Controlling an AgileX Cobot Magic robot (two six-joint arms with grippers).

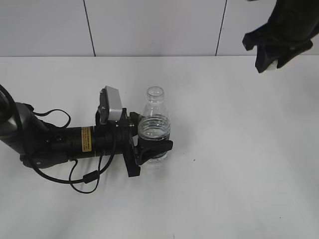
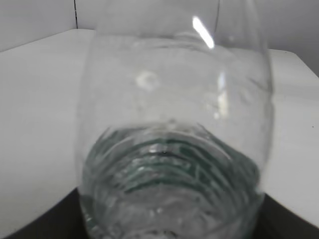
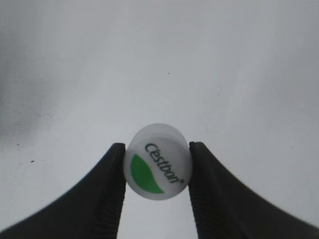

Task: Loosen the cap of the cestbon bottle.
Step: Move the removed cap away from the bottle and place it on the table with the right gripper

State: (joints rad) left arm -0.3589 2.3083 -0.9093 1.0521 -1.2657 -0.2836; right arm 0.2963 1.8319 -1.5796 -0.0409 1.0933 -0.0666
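My right gripper should release the white cap on the bare table across the bottle from my left gripper [image 1: 250, 130].
The clear cestbon bottle [image 1: 154, 127] stands upright near the table's middle, its neck open and capless. My left gripper [image 1: 149, 149] is shut around its lower body. In the left wrist view the bottle [image 2: 174, 134] fills the frame, with the clear, green-tinted ribs showing and the jaw tips hidden. My right gripper [image 3: 157, 164] is shut on the white cap [image 3: 158, 162], which shows a green leaf and "Cestbon" lettering. In the exterior view the right gripper [image 1: 269, 57] hangs at the far upper right, well away from the bottle; the cap is just discernible there.
The white table [image 1: 239, 174] stretches around the bottle. A white tiled wall [image 1: 149, 25] runs behind the table's far edge. The left arm's black body and cables [image 1: 60, 144] lie along the table at the left.
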